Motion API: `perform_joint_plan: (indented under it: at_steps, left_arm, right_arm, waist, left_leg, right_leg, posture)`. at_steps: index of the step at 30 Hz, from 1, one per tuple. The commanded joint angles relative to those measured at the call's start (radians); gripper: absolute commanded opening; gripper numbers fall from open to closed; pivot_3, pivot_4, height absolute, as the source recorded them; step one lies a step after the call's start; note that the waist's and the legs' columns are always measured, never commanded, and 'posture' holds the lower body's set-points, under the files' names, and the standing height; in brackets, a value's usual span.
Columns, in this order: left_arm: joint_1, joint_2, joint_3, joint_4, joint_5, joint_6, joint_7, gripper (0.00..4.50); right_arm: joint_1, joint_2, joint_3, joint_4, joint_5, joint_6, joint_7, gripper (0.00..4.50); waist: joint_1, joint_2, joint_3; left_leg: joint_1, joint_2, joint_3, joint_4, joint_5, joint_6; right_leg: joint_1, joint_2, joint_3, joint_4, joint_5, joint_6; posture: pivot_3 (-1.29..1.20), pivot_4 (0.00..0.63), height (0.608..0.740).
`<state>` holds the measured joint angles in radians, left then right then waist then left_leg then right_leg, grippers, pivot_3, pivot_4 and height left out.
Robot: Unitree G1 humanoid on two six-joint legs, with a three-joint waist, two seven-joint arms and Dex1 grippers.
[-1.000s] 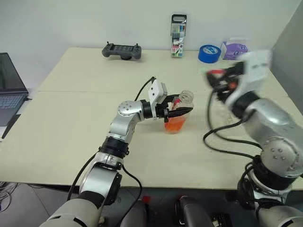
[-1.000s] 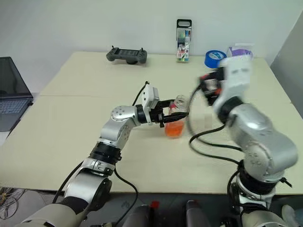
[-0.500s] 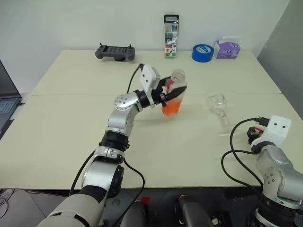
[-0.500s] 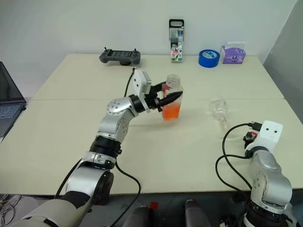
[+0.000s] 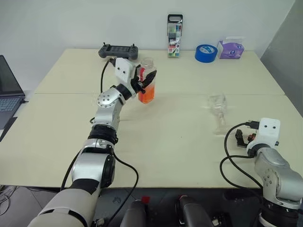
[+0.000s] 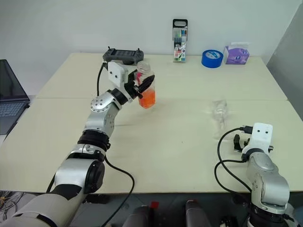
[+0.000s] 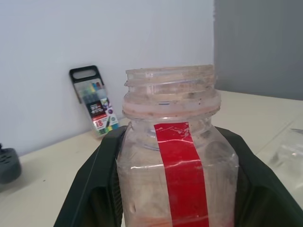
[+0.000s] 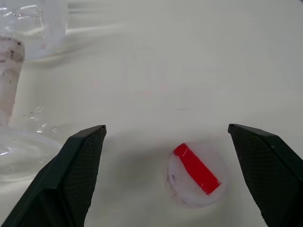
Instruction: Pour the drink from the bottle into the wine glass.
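Observation:
The robot's left gripper needs to release the bottle just in front of the table seam (image 5: 109,112), in line with the game controller.
My left gripper (image 5: 144,82) is shut on the bottle (image 7: 176,156) and holds it upright and uncapped above the table's left-centre. The orange-red drink (image 5: 146,95) fills the bottle's lower part. In the left wrist view a black finger (image 7: 97,189) presses on each side of the bottle. The wine glass (image 5: 217,111) lies on its side on the table to the right, apart from the bottle. Low at the front right, my right gripper (image 8: 166,128) is open over the table. The white-and-red cap (image 8: 194,175) lies on the table between its fingers, beside the glass's foot (image 8: 16,156).
Along the back edge of the table (image 5: 165,142) are a game controller (image 5: 118,50), a tall marker pack (image 5: 173,35), a blue tape roll (image 5: 206,53) and a purple tissue box (image 5: 230,48). A laptop (image 5: 7,90) sits off the left side.
My left gripper has carried the bottle up, away from me and to the left. My right arm came down from beside the bottle to the front right of the table.

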<state>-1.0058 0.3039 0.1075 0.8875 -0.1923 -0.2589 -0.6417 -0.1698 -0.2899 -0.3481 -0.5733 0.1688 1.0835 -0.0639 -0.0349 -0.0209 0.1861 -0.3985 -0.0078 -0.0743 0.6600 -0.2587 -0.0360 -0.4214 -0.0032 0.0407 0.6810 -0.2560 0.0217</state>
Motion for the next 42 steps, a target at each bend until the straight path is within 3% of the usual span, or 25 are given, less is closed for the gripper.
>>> perform_joint_plan:
  at_steps: [1, 6, 9, 12, 20, 29, 42]
  left_arm:
    - [-0.044, 0.056, 0.046, 0.015, 0.015, -0.067, 0.071, 2.16]
    - [-0.041, 0.094, 0.061, 0.048, 0.039, -0.106, 0.157, 2.16]
    - [-0.012, 0.115, 0.071, 0.035, 0.066, -0.117, 0.232, 2.16]
    - [0.021, 0.128, 0.077, 0.019, 0.079, -0.123, 0.283, 2.16]
    - [0.078, 0.144, 0.148, 0.056, 0.015, -0.096, 0.326, 2.16]
    - [0.104, 0.119, 0.186, 0.071, -0.030, -0.123, 0.248, 2.16]
    - [0.246, 0.109, 0.174, 0.052, -0.004, -0.163, 0.244, 2.16]
  right_arm:
    - [-0.079, -0.111, -0.006, -0.147, 0.006, 0.091, 0.045, 4.46]
    - [-0.286, -0.258, 0.046, -0.169, 0.056, 0.217, 0.137, 4.46]
    - [-0.542, -0.100, 0.050, -0.144, 0.257, 0.323, 0.271, 4.46]
    - [-0.629, 0.066, 0.061, -0.164, 0.430, 0.396, 0.381, 4.46]
    - [-0.620, 0.146, 0.302, -0.081, 0.455, 0.336, 0.382, 4.46]
    - [-0.607, 0.187, 0.346, -0.021, 0.443, 0.272, 0.341, 4.46]
    - [-0.581, 0.134, 0.357, -0.004, 0.446, 0.238, 0.348, 4.46]
  waist:
    - [-0.001, 0.000, 0.000]
    - [0.003, 0.000, 0.000]
    - [-0.004, 0.000, 0.000]
    - [-0.008, -0.001, 0.000]
    - [0.005, -0.001, 0.000]
    - [0.004, -0.001, 0.000]
    - [-0.001, -0.001, -0.001]
  left_leg:
    - [0.000, 0.000, 0.000, 0.000, 0.000, 0.000]
    - [0.000, 0.000, -0.002, 0.000, 0.000, 0.000]
    - [0.000, 0.000, -0.002, 0.001, 0.000, 0.000]
    - [0.000, 0.001, -0.005, 0.000, 0.000, 0.000]
    - [-0.004, -0.003, -0.008, 0.001, 0.000, 0.000]
    - [-0.003, -0.008, -0.008, 0.002, 0.000, 0.000]
    - [-0.001, -0.006, -0.007, 0.001, 0.000, 0.000]
  right_leg:
    - [0.000, 0.000, 0.000, 0.000, 0.000, 0.000]
    - [0.001, 0.000, -0.003, 0.000, 0.000, 0.000]
    - [0.000, 0.000, -0.002, 0.000, 0.000, 0.000]
    - [0.000, 0.001, -0.003, 0.002, 0.000, -0.001]
    - [-0.002, -0.011, -0.005, 0.000, 0.001, 0.001]
    - [-0.001, -0.013, -0.005, 0.000, 0.003, 0.004]
    - [0.000, -0.015, -0.004, 0.000, 0.003, 0.004]
  posture:
    - [0.00, 0.150, 0.740]
    - [0.00, 0.150, 0.740]
    - [0.00, 0.150, 0.740]
    - [0.00, 0.150, 0.740]
    - [0.00, 0.150, 0.740]
    - [0.00, 0.150, 0.740]
    - [0.00, 0.150, 0.740]
